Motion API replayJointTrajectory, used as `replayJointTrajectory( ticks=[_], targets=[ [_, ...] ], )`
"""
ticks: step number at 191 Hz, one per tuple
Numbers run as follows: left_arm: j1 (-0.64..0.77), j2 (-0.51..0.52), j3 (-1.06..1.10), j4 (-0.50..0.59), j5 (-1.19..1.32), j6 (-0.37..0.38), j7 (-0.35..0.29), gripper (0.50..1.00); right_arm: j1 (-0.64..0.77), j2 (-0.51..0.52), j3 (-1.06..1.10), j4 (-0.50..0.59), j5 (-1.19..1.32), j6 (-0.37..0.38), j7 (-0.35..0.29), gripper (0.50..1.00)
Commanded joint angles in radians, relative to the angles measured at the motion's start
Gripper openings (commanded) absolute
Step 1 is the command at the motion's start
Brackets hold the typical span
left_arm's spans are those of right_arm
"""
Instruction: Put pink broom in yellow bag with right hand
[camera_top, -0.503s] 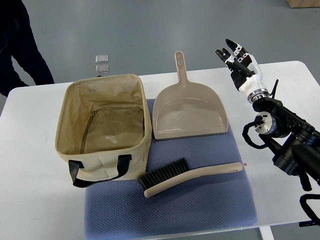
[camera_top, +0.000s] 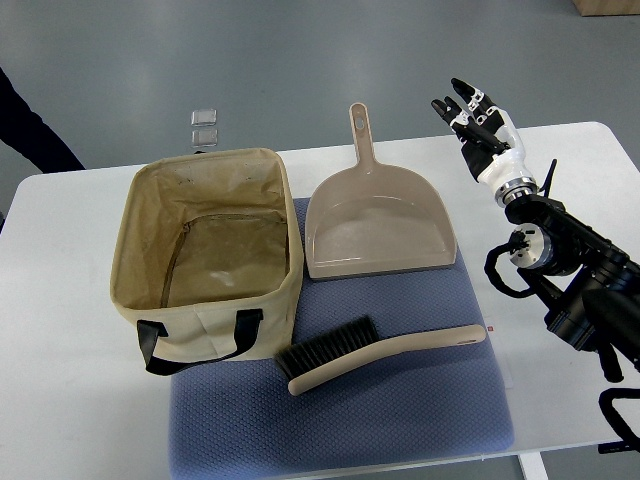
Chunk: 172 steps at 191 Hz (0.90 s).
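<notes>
My right gripper will hold the pink broom near the loose end of the handle (camera_top: 456, 337) of the broom, away from the broom's black bristles.
The broom (camera_top: 380, 355), pale pinkish-beige with black bristles at its left end, lies flat on the blue mat (camera_top: 400, 420), handle pointing right. Left of it stands the yellowish-beige fabric bag (camera_top: 205, 255), open at the top, with black handles and nothing visible inside. My right hand (camera_top: 472, 118) is raised at the far right of the table, well above and to the right of the broom. Its fingers are spread and hold nothing. The left arm does not show.
A matching dustpan (camera_top: 380, 225) lies behind the broom with its handle pointing away. Two small clear blocks (camera_top: 204, 128) sit beyond the table's far edge. The white table (camera_top: 70, 400) carries everything. A person's dark sleeve (camera_top: 30, 135) shows at the left edge.
The person at the upper left has drawn back, so less of the dark clothing shows. My right hand, the broom and the bag have not moved.
</notes>
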Motion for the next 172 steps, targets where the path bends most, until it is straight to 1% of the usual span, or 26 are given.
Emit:
replayJointTrajectory(
  ticks=[1, 44, 75, 93, 134, 172],
  targets=[
    [0.0, 0.0, -0.001, 0.001, -0.001, 0.001, 0.0, 1.0, 0.0, 0.0, 0.001, 0.0, 0.002, 0.0, 0.0, 0.93],
    [0.0, 0.0, -0.001, -0.003, -0.001, 0.001, 0.0, 1.0, 0.011, -0.018, -0.019, 0.0, -0.006, -0.002, -0.009, 0.93],
    [0.0, 0.0, -0.001, 0.0, -0.001, 0.001, 0.0, 1.0, 0.057, -0.041, -0.059, 0.0, -0.066, -0.003, -0.011, 0.93],
    [0.0, 0.0, -0.001, -0.002, -0.001, 0.001, 0.0, 1.0, 0.101, -0.08, -0.111, 0.002, -0.112, -0.005, -0.012, 0.93],
    [0.0, 0.0, -0.001, -0.002, -0.001, 0.001, 0.0, 1.0, 0.225, -0.175, -0.318, 0.002, -0.147, -0.011, -0.02, 0.93],
    [0.0, 0.0, -0.001, -0.002, -0.001, 0.001, 0.0, 1.0, 0.36, -0.233, -0.534, 0.002, -0.15, -0.008, -0.032, 0.93]
  ],
)
